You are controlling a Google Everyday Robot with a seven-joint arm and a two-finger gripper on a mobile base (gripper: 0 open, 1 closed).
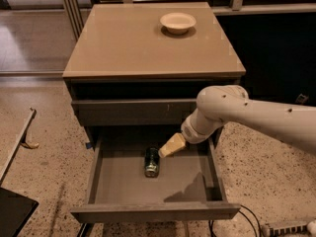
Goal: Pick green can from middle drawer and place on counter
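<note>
The green can's middle [151,163] is in the open drawer. My gripper will go there next and close on it.
The green can [151,162] lies on its side on the grey floor of the open middle drawer [118,181], near its middle. My gripper [170,147], with pale yellowish fingers at the end of a white arm, reaches in from the right and hangs just above and to the right of the can, close to its far end. The counter [128,43] is the glossy beige top of the cabinet, above the drawers.
A white bowl [177,22] stands at the back right of the counter. A shut drawer front [128,111] sits just above the open drawer. Speckled floor surrounds the cabinet, with cables [256,226] at the lower right and a dark object [12,214] at the lower left.
</note>
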